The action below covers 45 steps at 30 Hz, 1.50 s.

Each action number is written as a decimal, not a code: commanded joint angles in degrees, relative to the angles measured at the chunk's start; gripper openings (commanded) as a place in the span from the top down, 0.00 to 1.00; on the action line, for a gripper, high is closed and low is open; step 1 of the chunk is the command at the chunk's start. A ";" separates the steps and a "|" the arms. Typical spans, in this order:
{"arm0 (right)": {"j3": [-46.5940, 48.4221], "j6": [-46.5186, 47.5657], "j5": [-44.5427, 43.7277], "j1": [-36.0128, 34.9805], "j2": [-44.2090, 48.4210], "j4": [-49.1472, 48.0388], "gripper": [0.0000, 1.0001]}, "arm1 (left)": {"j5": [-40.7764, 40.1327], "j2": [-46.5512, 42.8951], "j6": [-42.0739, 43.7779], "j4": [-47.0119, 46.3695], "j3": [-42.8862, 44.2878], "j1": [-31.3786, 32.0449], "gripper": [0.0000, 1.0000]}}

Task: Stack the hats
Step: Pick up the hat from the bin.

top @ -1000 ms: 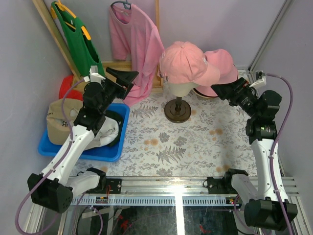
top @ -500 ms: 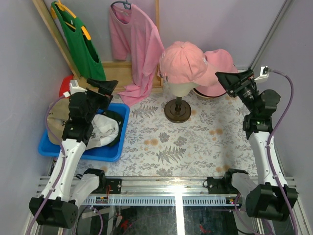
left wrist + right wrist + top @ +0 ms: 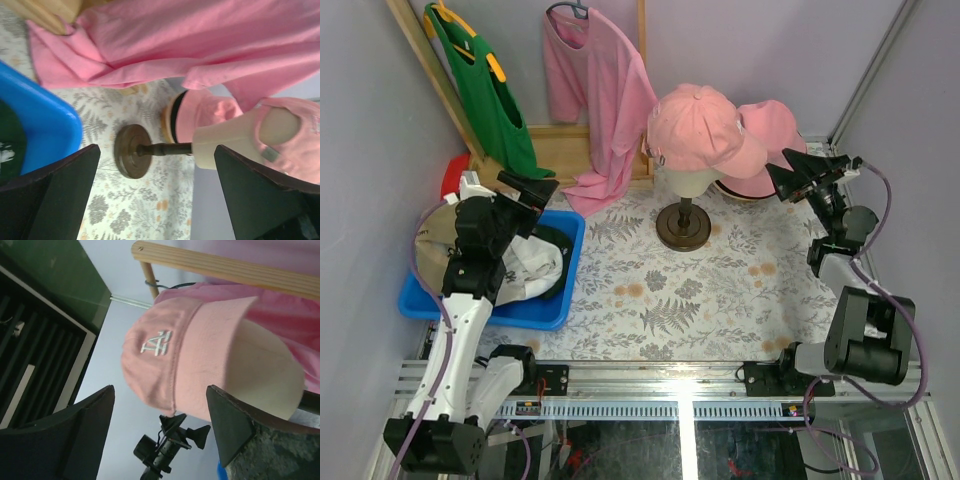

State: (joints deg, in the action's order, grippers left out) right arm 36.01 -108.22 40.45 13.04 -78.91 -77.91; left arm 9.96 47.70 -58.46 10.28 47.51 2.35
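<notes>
The robot's left gripper should next go down to the white cap's back strap (image 3: 546, 276), beside the dark green cap in the blue bin, and close there.
The pink cap (image 3: 698, 124) sits on the beige mannequin head (image 3: 688, 180) at the back centre. The pink bucket hat (image 3: 772, 140) rests behind it to the right. The tan cap (image 3: 435, 240) and a dark green cap (image 3: 556, 246) lie in the blue bin (image 3: 525, 312) at the left. My left gripper (image 3: 532, 190) is open and empty above the bin's far edge, facing the stand. My right gripper (image 3: 782, 172) is open and empty, just right of the bucket hat. The right wrist view shows the pink cap (image 3: 190, 360) ahead of the open gripper (image 3: 160, 388). The left wrist view shows the cap (image 3: 295, 135) and bucket hat (image 3: 200, 112) beyond the open gripper (image 3: 156, 148).
The mannequin's round brown base (image 3: 683, 227) stands on the floral cloth. A pink shirt (image 3: 600, 90) and a green garment (image 3: 480, 80) hang on a wooden frame at the back. A white cap (image 3: 525, 268) lies in the bin. A red object (image 3: 455, 178) sits behind the bin.
The left gripper has drawn back left, to above the bin's far edge. The right gripper has swung right and back, towards the corner. The hats have not moved.
</notes>
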 commanded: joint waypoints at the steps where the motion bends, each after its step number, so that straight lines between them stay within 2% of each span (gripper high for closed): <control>1: 3.18 5.89 6.98 0.48 9.05 1.08 0.18 | -7.13 2.62 7.66 16.91 6.55 -0.66 0.06; 8: 5.07 25.88 7.61 0.47 16.62 30.23 0.18 | -18.51 7.79 11.27 37.23 10.70 -0.65 0.07; 13: 13.47 46.90 3.66 0.42 20.97 60.21 0.15 | -22.06 9.17 12.39 42.92 8.87 -0.60 0.07; 17: 18.59 54.05 0.14 0.36 22.25 71.76 0.14 | -25.24 8.55 12.36 46.53 7.96 -0.59 0.07; 27: 23.22 57.67 -2.81 0.36 24.59 79.78 0.13 | -22.81 6.04 10.80 48.18 2.08 -0.64 0.10; 37: 23.30 57.06 -2.39 -0.07 26.12 80.14 0.13 | -19.09 3.55 8.15 37.82 -6.50 -0.64 0.12; 45: 23.45 57.24 -2.48 -0.80 26.35 80.33 0.13 | -14.75 2.83 8.41 26.38 -12.31 -0.62 0.33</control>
State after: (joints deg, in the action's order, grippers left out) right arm 56.51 -51.51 37.98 12.88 -53.71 2.96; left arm -8.05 51.31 -49.91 46.61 37.34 2.13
